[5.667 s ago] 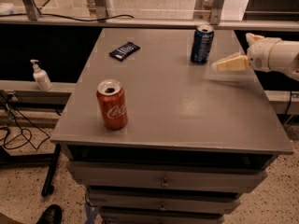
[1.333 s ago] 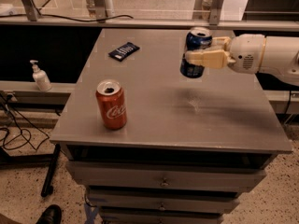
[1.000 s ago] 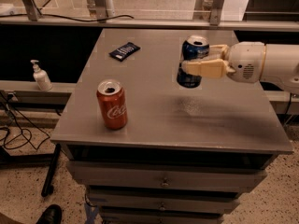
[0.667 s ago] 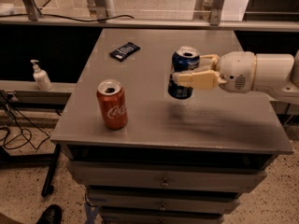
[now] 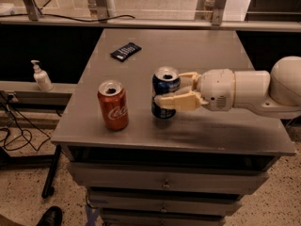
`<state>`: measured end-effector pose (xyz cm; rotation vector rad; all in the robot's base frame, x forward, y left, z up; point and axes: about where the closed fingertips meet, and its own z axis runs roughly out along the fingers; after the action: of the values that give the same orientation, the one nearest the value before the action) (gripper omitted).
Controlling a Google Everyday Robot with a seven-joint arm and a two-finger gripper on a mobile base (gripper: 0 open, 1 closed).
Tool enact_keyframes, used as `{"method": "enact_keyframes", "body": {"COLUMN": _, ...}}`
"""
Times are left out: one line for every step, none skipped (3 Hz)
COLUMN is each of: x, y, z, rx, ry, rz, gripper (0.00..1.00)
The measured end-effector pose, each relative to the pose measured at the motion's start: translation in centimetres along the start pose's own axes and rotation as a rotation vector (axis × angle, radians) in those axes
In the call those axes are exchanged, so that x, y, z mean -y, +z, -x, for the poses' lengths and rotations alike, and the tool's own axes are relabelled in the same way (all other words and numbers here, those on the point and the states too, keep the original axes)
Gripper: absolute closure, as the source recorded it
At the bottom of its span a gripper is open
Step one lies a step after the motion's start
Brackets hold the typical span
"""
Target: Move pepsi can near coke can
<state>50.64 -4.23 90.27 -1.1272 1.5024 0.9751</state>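
My gripper needs to set the pepsi can free on the grey table (image 5: 139,126) against the coke can, on the side of it that faces my arm.
The pepsi can (image 5: 164,89), dark blue with an open silver top, is held upright just above the front half of the table. My gripper (image 5: 175,89) reaches in from the right and is shut on it, one pale finger in front and one behind. The coke can (image 5: 113,105), red with white script, stands upright just left of the pepsi can, a small gap between them.
A flat dark blue snack packet (image 5: 125,51) lies at the back left of the grey table (image 5: 197,55). Drawers sit under the front edge. A soap dispenser (image 5: 41,76) stands on a ledge to the left. My white arm (image 5: 254,89) spans the right side.
My gripper has carried the pepsi can from the back right toward the front left and brought it beside the coke can.
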Motion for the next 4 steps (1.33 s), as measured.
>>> {"method": "enact_keyframes", "body": {"x": -1.9, "y": 1.7, "z": -0.6, "rx": 0.004, "ry": -0.030, "rz": 0.039, "gripper": 1.00}}
{"method": "enact_keyframes", "body": {"x": -3.4, "y": 3.4, "z": -0.8, "rx": 0.013, "ry": -0.058, "rz": 0.074, "gripper": 1.00}}
{"method": "enact_keyframes", "body": {"x": -3.5, "y": 4.6, "z": -1.5, "rx": 0.007, "ry": -0.079, "rz": 0.087, "gripper": 1.00}}
{"method": "enact_keyframes", "body": {"x": -3.3, "y": 5.4, "z": -2.0, "rx": -0.012, "ry": -0.090, "rz": 0.097, "gripper": 1.00}}
